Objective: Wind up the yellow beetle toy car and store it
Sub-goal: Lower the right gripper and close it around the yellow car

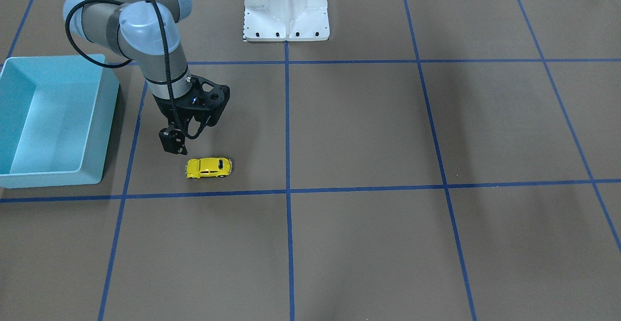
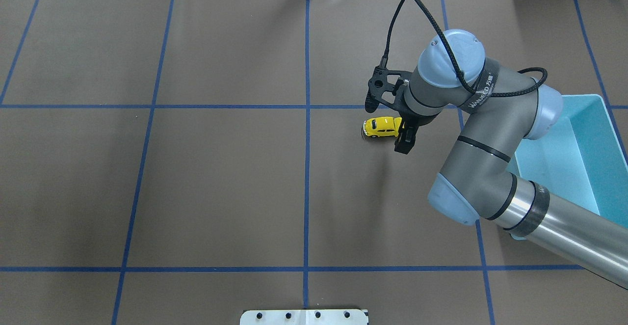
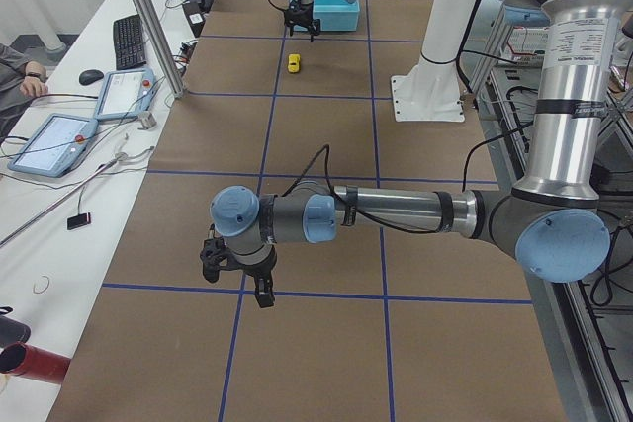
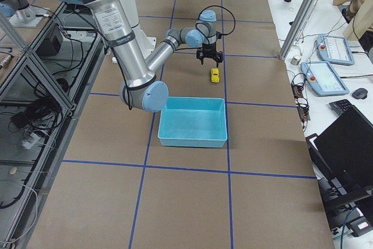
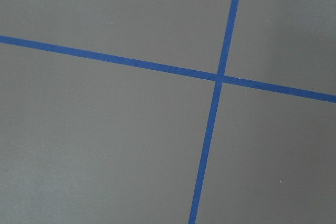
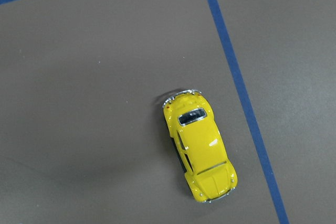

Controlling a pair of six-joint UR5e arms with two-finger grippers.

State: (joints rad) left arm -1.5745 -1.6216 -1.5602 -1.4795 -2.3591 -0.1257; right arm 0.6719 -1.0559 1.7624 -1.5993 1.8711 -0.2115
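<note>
I should next grab the yellow beetle toy car with my right gripper across its doors (image 1: 204, 168) (image 6: 202, 146), just in front of the car's rear window.
The yellow beetle toy car (image 1: 208, 167) stands on its wheels on the brown table, free of any grip. It also shows in the overhead view (image 2: 381, 126) and, with bare table around it, in the right wrist view (image 6: 199, 145). My right gripper (image 1: 188, 133) hovers just above it, slightly to the robot's side, with jaws open and empty; one black finger (image 2: 405, 140) shows beside the car. The light blue bin (image 1: 99, 132) is empty and lies to the right arm's side of the car. My left gripper (image 3: 237, 279) hangs far away over bare table; it is open.
Blue tape lines (image 5: 216, 77) grid the brown table. The white robot base (image 1: 286, 8) stands at the table's robot side. Operators' tablets and a keyboard (image 3: 131, 39) lie on a side desk beyond a metal post.
</note>
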